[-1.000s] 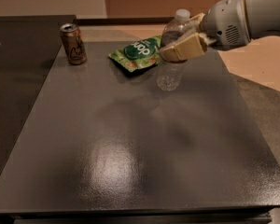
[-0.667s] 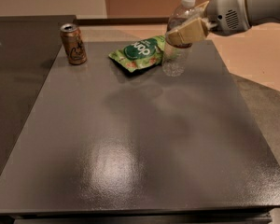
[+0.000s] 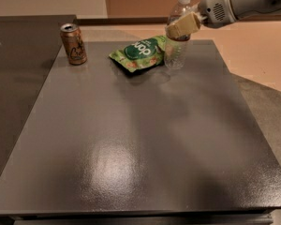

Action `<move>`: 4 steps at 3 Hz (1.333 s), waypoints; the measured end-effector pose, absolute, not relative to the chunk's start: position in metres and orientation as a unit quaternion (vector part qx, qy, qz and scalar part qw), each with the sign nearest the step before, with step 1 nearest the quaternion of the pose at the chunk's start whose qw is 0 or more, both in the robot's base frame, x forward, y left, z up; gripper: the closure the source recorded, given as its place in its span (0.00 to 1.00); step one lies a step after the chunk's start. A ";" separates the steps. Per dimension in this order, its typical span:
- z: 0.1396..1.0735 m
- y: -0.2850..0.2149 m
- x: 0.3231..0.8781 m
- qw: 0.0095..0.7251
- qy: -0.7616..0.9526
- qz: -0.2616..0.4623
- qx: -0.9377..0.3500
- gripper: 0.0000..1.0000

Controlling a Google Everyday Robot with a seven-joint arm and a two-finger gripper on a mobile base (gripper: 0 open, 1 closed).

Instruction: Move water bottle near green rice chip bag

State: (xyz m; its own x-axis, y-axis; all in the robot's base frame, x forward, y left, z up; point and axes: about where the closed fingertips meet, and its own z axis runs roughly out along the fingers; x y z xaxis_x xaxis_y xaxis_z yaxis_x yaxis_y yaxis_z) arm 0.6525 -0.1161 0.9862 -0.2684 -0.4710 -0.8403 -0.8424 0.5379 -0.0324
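The robot's gripper will release the water bottle against the green rice chip bag's end (image 3: 165, 73) farthest from the can.
The water bottle (image 3: 176, 55) is clear with a white cap and is held upright just above the dark table (image 3: 131, 144) near its far edge. It is just right of the green rice chip bag (image 3: 139, 53), close to or touching the bag's right end. The bag lies flat, light green with a dark round logo. My gripper (image 3: 181, 26) comes in from the upper right and is shut on the bottle's upper body, with a tan finger pad (image 3: 180, 27) across its front.
A brown-and-gold drink can (image 3: 73, 43) stands upright at the far left of the table. Tan floor lies beyond the table's far and right edges. A dark counter (image 3: 18, 55) runs along the left side.
My gripper has carried the bottle away from the camera and slightly right, from in front of the bag's right end to beside it, near the far edge.
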 end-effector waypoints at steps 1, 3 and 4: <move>0.976 -0.109 0.669 0.418 0.773 0.222 -0.422 1.00; 0.948 -0.094 0.680 0.404 0.777 0.235 -0.422 1.00; 0.942 -0.093 0.681 0.404 0.777 0.235 -0.421 0.82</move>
State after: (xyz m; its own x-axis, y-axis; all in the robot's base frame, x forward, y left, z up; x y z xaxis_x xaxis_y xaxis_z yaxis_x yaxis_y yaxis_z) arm 0.6809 -0.0926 0.9415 -0.3176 -0.4643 -0.8268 -0.8451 0.5341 0.0248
